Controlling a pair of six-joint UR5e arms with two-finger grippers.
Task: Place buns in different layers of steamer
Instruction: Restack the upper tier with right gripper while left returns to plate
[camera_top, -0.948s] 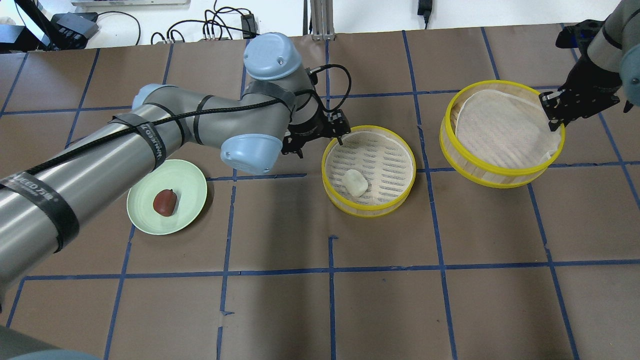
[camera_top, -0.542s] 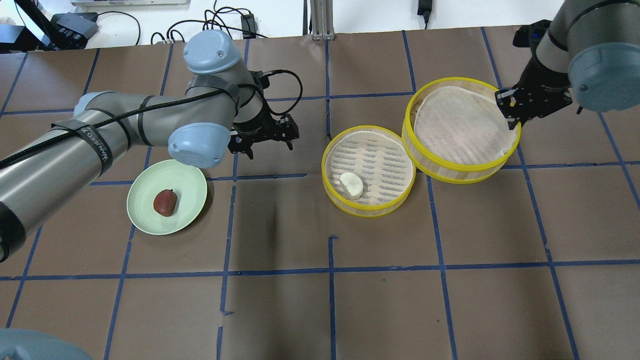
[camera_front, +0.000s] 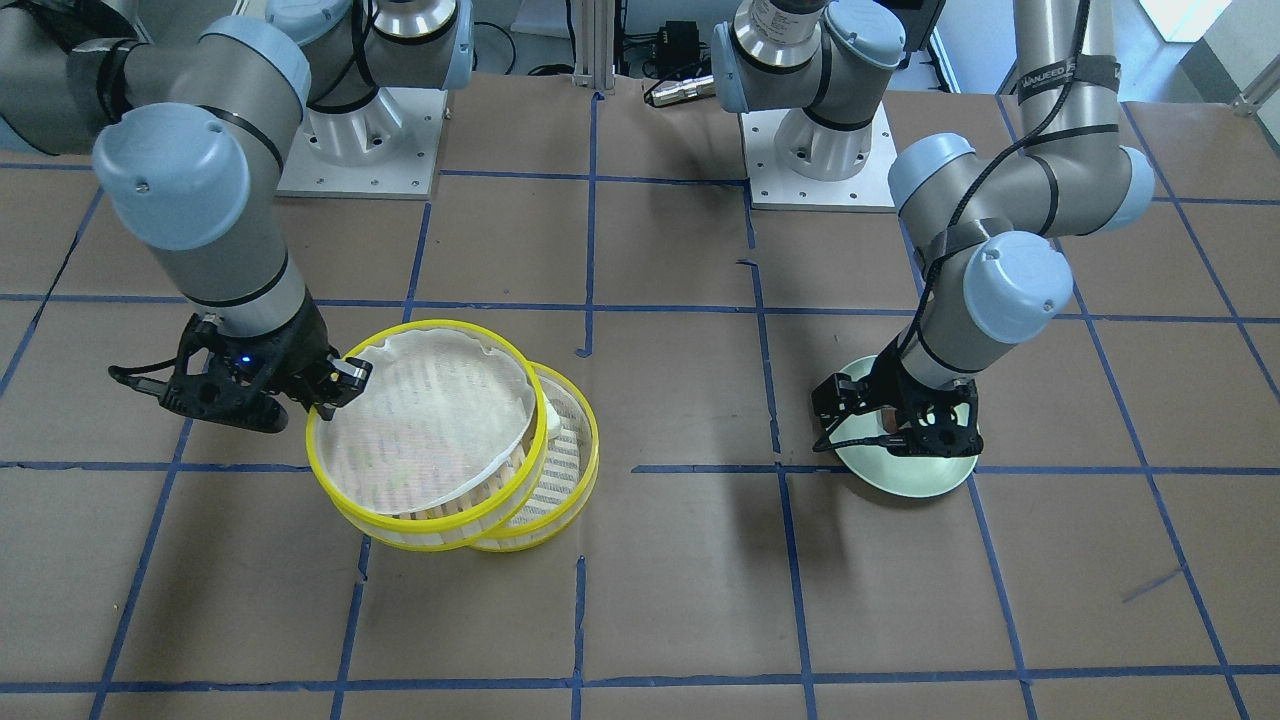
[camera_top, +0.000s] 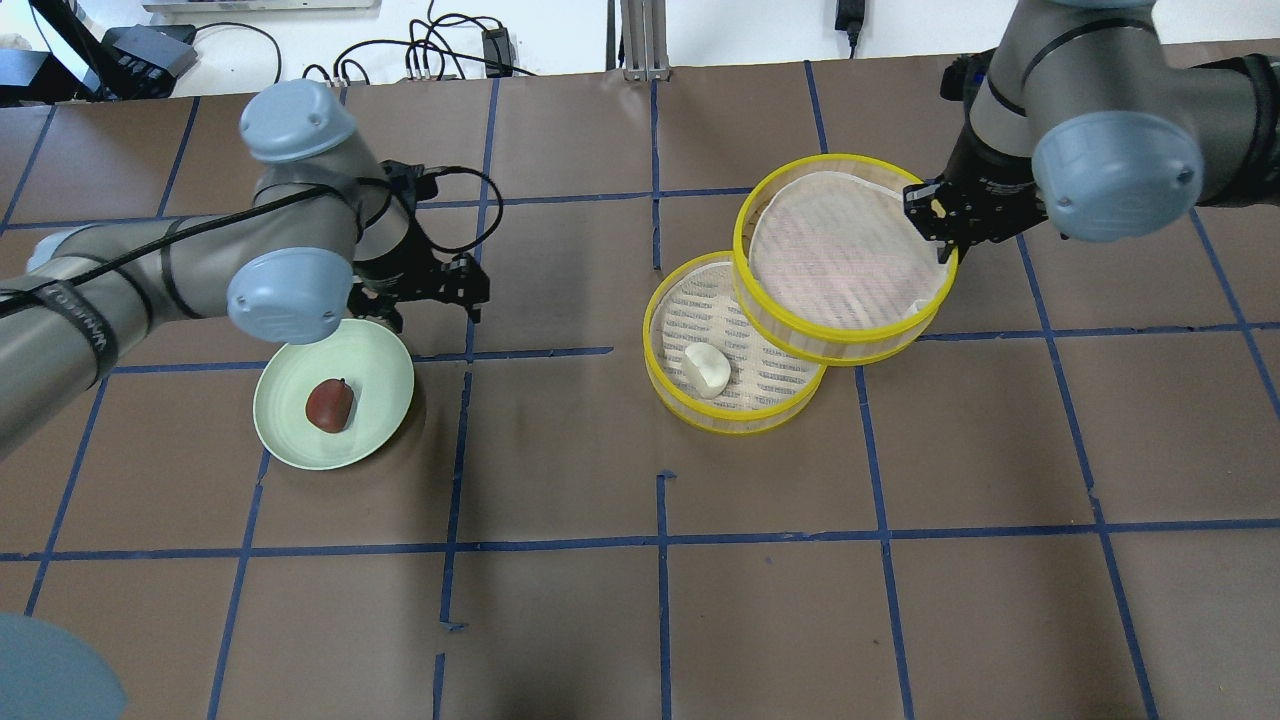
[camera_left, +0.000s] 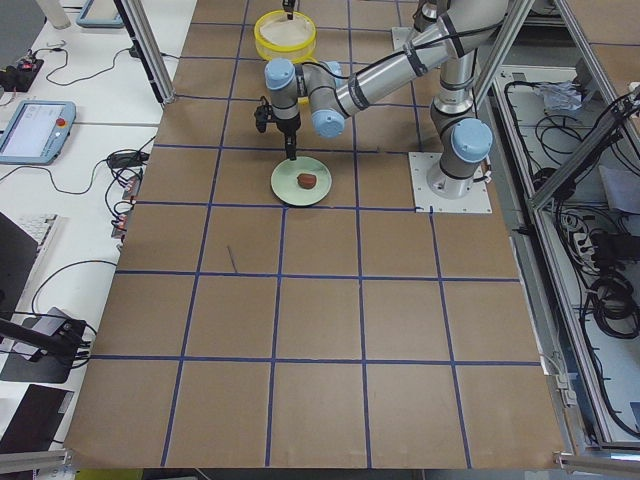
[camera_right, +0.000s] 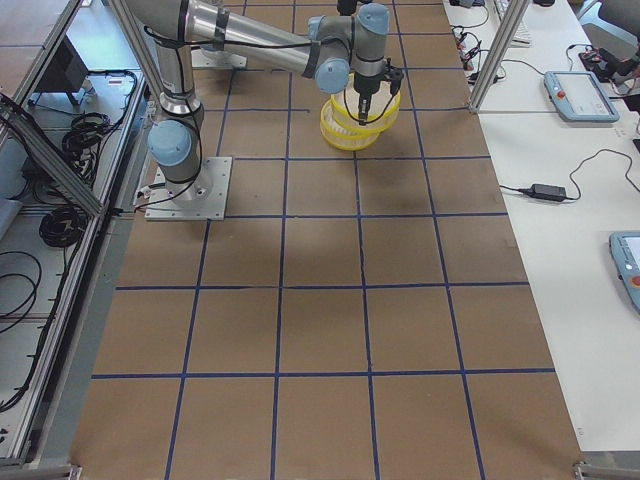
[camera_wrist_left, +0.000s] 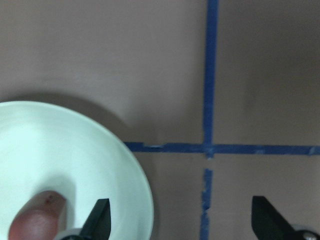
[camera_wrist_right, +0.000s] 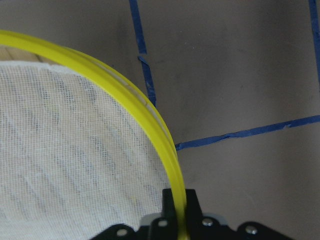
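I move my left gripper to the reddish-brown bun on the pale green plate next and close it on the bun's sides (camera_front: 889, 420) (camera_wrist_left: 34, 225).
The white bun (camera_top: 706, 369) lies in the lower steamer tier (camera_top: 735, 420) at the table's middle. My right gripper (camera_top: 938, 215) is shut on the yellow rim (camera_wrist_right: 150, 125) of the second tier (camera_top: 840, 347). It holds this tier tilted in the air, overlapping the lower tier's far right part. The reddish-brown bun (camera_top: 329, 404) lies on the pale green plate (camera_top: 285, 440). My left gripper (camera_top: 430, 312) is open and empty over the plate's far right edge. In the left wrist view, the bun (camera_wrist_left: 37, 220) sits left of the gripper (camera_wrist_left: 182, 220).
Brown paper with blue tape lines covers the table. The arm bases (camera_front: 820, 150) stand at the robot's side. Cables (camera_top: 440, 45) lie beyond the far edge.
My right arm has carried the second tier leftward until it overlaps the lower tier. My left arm has moved left from the lower tier to the plate's edge.
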